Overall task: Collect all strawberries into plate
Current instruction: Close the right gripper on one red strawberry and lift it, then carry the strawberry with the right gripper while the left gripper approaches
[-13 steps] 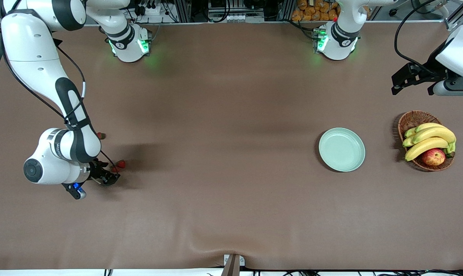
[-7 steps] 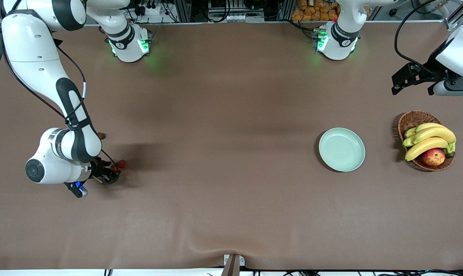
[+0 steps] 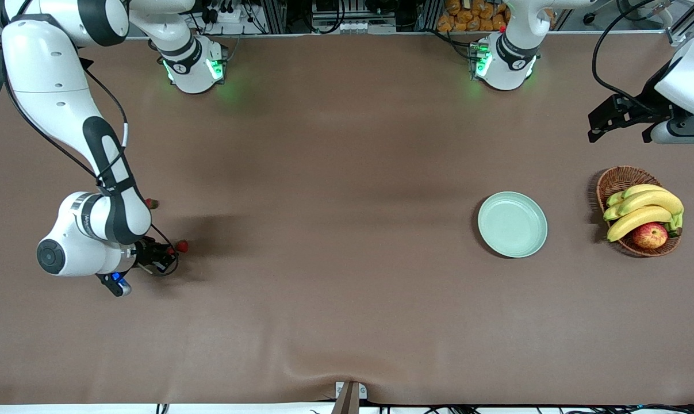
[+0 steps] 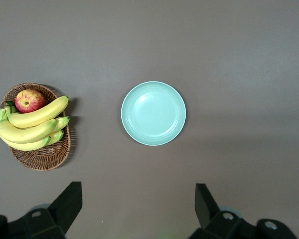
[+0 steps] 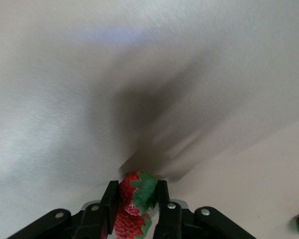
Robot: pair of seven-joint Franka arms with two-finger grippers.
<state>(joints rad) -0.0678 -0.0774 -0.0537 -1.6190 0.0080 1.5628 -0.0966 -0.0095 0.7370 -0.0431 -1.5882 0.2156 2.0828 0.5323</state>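
Observation:
I will set the red strawberry on the brown table cover (image 3: 391, 211) with my right gripper, well short of the mint-green plate.
My right gripper (image 3: 173, 250) is low at the table near the right arm's end, shut on a red strawberry (image 5: 136, 191) with a green cap; this strawberry also shows in the front view (image 3: 181, 246). A second strawberry (image 5: 129, 224) lies between the fingers closer to the palm; I cannot tell whether it is gripped. A third strawberry (image 3: 150, 203) lies beside the right arm's forearm, farther from the front camera. The mint-green plate (image 3: 512, 224) is empty toward the left arm's end; it also shows in the left wrist view (image 4: 153, 113). My left gripper (image 4: 138, 189) is open and empty, held high, waiting.
A wicker basket (image 3: 618, 179) with bananas and an apple (image 3: 649, 235) stands beside the plate, toward the left arm's end of the table. It also shows in the left wrist view (image 4: 40, 159). The brown table cover has a fold at the front edge (image 3: 347, 374).
My right gripper has shifted a little away from the front camera and closed round the strawberry. The left arm has not moved.

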